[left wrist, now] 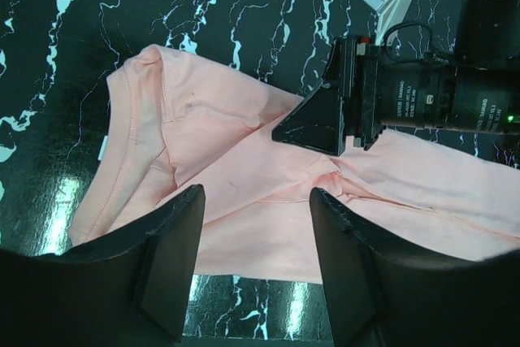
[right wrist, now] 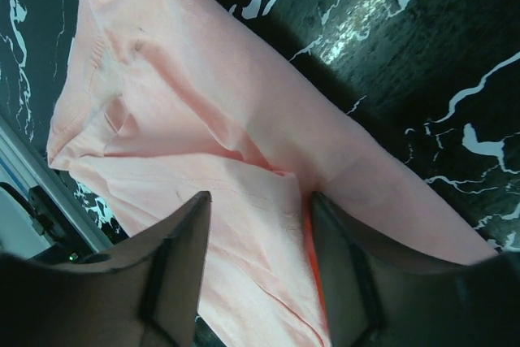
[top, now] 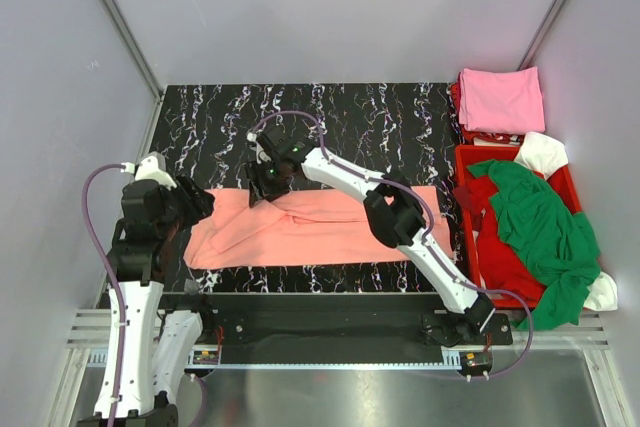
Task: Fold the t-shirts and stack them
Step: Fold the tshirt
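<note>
I need to pinch that corner (right wrist: 286, 183) with my right gripper, where the salmon-orange t-shirt's flap edge bends sharply and sticks up, and pull the flap edge straight before I fold further.
A salmon-orange t-shirt (top: 320, 232) lies as a long folded strip across the black marble table (top: 350, 117). My left gripper (top: 200, 204) is open, hovering over the shirt's left end; in the left wrist view (left wrist: 256, 194) its jaws stand apart above the shirt (left wrist: 236, 160) near its front edge. My right gripper (top: 262, 187) is open at the strip's upper left part. In the right wrist view (right wrist: 260, 201) its jaws straddle a raised fold of the shirt (right wrist: 203, 103) without closing. The right gripper's black finger also shows in the left wrist view (left wrist: 321, 119).
A folded pink t-shirt (top: 500, 99) lies on a red one at the back right. A red plastic crate (top: 463, 162) at the right holds a green shirt (top: 540, 222), a red shirt (top: 487, 199) and white cloth (top: 545, 152). Grey walls enclose the table.
</note>
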You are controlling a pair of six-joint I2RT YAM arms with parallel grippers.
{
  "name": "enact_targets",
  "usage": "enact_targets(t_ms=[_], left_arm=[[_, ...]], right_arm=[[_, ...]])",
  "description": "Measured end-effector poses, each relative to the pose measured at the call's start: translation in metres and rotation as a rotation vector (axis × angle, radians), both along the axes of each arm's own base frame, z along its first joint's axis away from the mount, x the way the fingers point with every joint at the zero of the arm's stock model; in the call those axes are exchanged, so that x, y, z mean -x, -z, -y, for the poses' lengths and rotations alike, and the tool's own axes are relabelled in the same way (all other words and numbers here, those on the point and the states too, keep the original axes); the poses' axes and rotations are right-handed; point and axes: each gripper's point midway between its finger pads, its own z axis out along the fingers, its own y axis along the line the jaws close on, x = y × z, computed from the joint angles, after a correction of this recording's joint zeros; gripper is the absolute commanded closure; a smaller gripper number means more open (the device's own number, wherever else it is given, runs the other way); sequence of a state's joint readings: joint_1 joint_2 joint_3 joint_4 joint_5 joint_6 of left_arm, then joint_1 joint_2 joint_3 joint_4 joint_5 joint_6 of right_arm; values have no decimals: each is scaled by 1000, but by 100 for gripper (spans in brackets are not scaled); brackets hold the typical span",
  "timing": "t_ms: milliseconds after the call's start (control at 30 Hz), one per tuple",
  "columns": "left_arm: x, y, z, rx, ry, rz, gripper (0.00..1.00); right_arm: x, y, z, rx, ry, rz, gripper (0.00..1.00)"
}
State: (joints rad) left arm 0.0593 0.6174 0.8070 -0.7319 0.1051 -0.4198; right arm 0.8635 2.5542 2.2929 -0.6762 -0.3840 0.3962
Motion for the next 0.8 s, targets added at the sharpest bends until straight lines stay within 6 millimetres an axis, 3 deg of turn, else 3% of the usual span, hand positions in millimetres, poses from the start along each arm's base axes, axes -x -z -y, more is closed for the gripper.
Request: enact_targets(t_ms=[167,433,533,667,700,800], left_arm=[[0,0,0,0,0,1,40],[-1,2,0,0,0,-7,40],[-2,2,0,1,0,-11,40],[-2,2,0,1,0,-11,41],[-2,2,0,1,0,-11,41],[-2,2,0,1,0,-11,41]], right_arm=[[9,6,-1,14,-20,-1,56],[12,16,3,55,-20,22,59],[9,9,5,71,-16,65,57],[4,-12,5,68,-17,136,69],[4,-17,4,62,-18,148,76],[5,-33,2,42,-30,175,76]])
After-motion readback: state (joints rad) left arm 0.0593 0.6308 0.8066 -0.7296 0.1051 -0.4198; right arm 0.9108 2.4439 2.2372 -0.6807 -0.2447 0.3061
